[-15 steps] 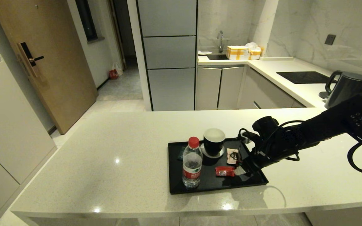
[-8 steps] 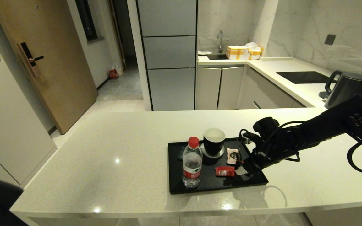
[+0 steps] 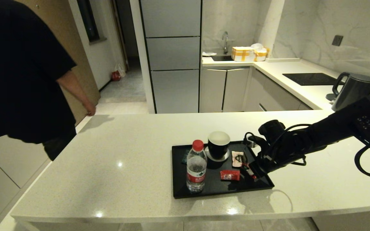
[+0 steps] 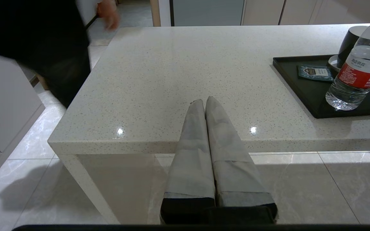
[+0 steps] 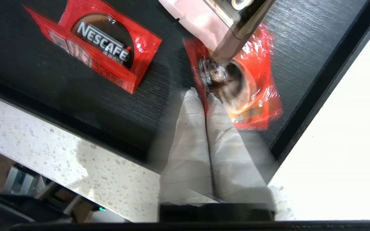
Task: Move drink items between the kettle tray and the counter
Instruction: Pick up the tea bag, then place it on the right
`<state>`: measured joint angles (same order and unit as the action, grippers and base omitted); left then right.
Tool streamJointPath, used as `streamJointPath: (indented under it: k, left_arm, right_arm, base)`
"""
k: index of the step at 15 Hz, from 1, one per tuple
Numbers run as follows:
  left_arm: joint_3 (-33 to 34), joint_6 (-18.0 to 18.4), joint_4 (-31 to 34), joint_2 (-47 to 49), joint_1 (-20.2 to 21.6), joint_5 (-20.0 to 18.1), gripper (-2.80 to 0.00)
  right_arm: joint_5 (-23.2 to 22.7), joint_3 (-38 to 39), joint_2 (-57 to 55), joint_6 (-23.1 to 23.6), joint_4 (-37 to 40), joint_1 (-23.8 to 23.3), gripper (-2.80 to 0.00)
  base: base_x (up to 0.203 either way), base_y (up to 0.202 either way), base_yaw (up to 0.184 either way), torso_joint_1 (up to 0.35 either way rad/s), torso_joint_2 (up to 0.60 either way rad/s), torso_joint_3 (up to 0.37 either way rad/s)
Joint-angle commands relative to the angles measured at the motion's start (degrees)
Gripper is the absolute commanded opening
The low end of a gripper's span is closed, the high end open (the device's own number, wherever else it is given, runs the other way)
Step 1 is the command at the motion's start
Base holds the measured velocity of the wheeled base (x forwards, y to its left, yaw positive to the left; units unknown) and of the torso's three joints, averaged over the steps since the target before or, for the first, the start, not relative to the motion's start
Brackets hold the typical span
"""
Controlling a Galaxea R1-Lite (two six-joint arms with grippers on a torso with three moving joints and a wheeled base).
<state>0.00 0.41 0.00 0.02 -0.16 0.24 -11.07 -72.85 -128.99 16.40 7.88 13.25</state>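
Note:
The second red sachet will go down on the bare counter (image 3: 298,169) just beside the black kettle tray, where I need to place it with my right gripper.
On the black kettle tray (image 3: 217,187) one red foil sachet (image 3: 230,175) lies flat beside the water bottle. The right wrist view shows it as a Nescafe sachet (image 5: 98,48). My right gripper (image 5: 204,94) is shut on the edge of the second red sachet (image 5: 252,89), which is tilted up over the tray's right part. In the head view this gripper (image 3: 251,171) is low over the tray with red showing at its tip. My left gripper (image 4: 204,101) is shut on nothing, in front of the counter's (image 3: 124,154) near edge, out of the head view.
The tray also holds a clear red-capped bottle (image 3: 196,166), a black cup (image 3: 218,146), a pale sachet (image 3: 237,159) and a dark sachet (image 4: 315,72). A grey kettle (image 3: 353,89) stands far right. A person in black (image 3: 21,73) stands at the counter's left end.
My right gripper has closed on the second red sachet and tipped it up off the tray. A person in black has walked into view on the left.

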Motion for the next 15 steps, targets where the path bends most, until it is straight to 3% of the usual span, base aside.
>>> streamJointPath:
  k: [1, 5, 8, 11, 15]
  left_arm:
    - [0.0, 0.0, 0.0, 0.0, 0.0, 0.0, -2.80]
    - [0.0, 0.0, 0.0, 0.0, 0.0, 0.0, -2.80]
    - [0.0, 0.0, 0.0, 0.0, 0.0, 0.0, -2.80]
    - [0.0, 0.0, 0.0, 0.0, 0.0, 0.0, -2.80]
    - [0.0, 0.0, 0.0, 0.0, 0.0, 0.0, -2.80]
  right_arm:
    - [0.0, 0.2, 0.1, 0.0, 0.1, 0.0, -2.80]
    - [0.0, -0.2, 0.7, -0.8, 0.4, -0.2, -2.80]
    - [-1.8, -1.3, 4.1, -5.8, 0.3, -0.7, -2.80]
    - [-2.4, -2.0, 9.4, -8.0, 0.6, -1.5, -2.80]
    - [0.9, -2.8, 15.0, -20.4, 3.0, -3.8, -2.80]
  base:
    - [0.000, 0.000, 0.000, 0.000, 0.00, 0.000]
    - [0.000, 0.000, 0.000, 0.000, 0.00, 0.000]
    - [0.000, 0.000, 0.000, 0.000, 0.00, 0.000]
    - [0.000, 0.000, 0.000, 0.000, 0.00, 0.000]
    - [0.000, 0.000, 0.000, 0.000, 0.00, 0.000]
